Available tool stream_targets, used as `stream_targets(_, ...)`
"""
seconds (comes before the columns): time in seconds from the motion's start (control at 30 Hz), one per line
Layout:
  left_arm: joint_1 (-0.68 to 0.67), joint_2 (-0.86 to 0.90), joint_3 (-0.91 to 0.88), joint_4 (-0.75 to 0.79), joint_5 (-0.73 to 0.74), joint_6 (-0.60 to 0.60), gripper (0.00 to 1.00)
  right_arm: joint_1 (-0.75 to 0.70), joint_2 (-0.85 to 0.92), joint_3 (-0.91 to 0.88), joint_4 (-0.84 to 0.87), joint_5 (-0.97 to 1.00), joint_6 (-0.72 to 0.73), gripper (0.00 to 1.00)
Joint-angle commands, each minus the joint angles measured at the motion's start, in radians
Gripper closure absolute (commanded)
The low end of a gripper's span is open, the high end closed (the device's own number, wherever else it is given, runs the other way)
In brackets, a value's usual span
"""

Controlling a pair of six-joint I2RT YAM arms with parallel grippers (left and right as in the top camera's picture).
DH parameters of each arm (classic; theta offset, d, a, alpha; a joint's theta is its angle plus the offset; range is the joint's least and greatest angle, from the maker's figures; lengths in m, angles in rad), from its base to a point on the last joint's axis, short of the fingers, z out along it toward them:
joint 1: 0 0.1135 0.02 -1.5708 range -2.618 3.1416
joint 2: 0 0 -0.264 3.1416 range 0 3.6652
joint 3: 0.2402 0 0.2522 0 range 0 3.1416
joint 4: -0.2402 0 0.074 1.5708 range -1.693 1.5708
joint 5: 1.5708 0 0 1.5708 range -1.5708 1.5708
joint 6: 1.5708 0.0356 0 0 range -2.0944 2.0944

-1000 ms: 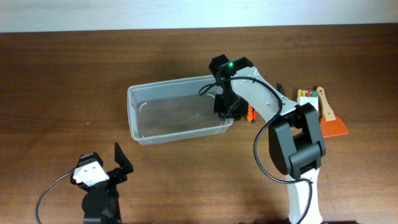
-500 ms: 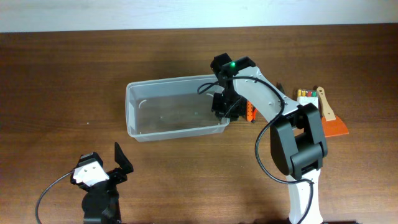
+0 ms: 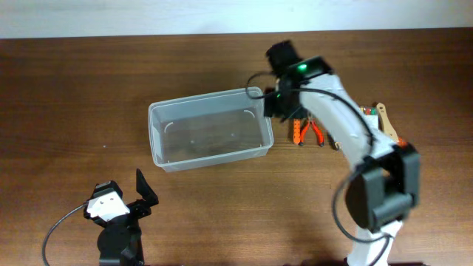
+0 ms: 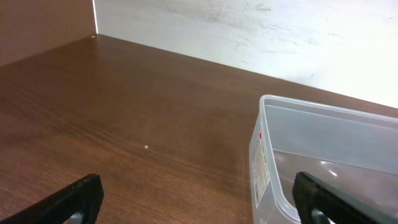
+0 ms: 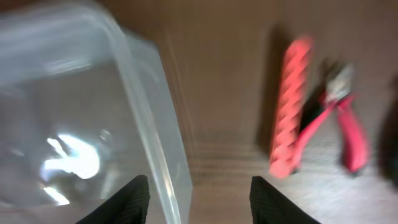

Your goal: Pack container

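The container is lying at a slant, so next my right gripper takes the rim (image 3: 270, 128) next to the orange ribbed-handle tool and pulls the container straighter and closer to the tools before packing.
The container (image 3: 203, 99) is a clear plastic bin lying empty in the middle of the table. It also shows in the left wrist view (image 4: 323, 155) and the right wrist view (image 5: 143, 106). My right gripper (image 3: 272, 108) hovers over the container's right end. Its fingers (image 5: 202, 202) are open, and the bin's right rim runs between them. My left gripper (image 3: 140, 193) is open and empty near the front left edge of the table. In the left wrist view the left gripper (image 4: 199, 205) faces the container's left end from a distance.
An orange ribbed-handle tool (image 3: 298, 131) and red-handled pliers (image 3: 318, 134) lie just right of the container, both seen in the right wrist view (image 5: 289, 106) (image 5: 345, 124). A wooden-handled orange scraper (image 3: 387, 124) lies farther right, partly hidden by the right arm.
The container slid slightly left. My right gripper let go of its right wall, opened and rose, and the arm swung out to the right. The left arm has not moved.
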Motion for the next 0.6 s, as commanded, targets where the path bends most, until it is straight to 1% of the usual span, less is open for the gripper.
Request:
stream_targets(0.0, -0.004, -0.002, -0.003, -0.001, -0.004, 0.009, 0.01, -0.003, -0.034, 0.012, 0.010, 0.026, -0.068, 0.47)
stream_targets(0.13, -0.004, -0.002, -0.004, -0.001, -0.004, 0.009, 0.01, -0.003, -0.014, 0.012, 0.013, 0.016, -0.071, 0.47)
stream_targets(0.2, -0.004, -0.002, -0.004, -0.001, -0.004, 0.009, 0.01, -0.003, -0.005, 0.012, 0.023, -0.001, -0.085, 0.45)
stream_targets(0.27, -0.004, -0.002, -0.004, -0.001, -0.004, 0.009, 0.01, -0.003, -0.001, 0.012, 0.041, -0.033, -0.121, 0.41)
stream_targets(0.37, -0.004, -0.002, -0.004, -0.001, -0.004, 0.009, 0.01, -0.003, -0.001, 0.012, 0.064, -0.042, -0.153, 0.39)
stream_targets(0.53, -0.004, -0.002, -0.004, -0.001, -0.004, 0.009, 0.01, -0.003, 0.012, 0.010, 0.073, -0.094, -0.180, 0.41)
stream_targets(0.57, -0.004, -0.002, -0.004, -0.001, -0.004, 0.009, 0.01, -0.003, 0.024, 0.008, 0.071, -0.104, -0.179, 0.47)
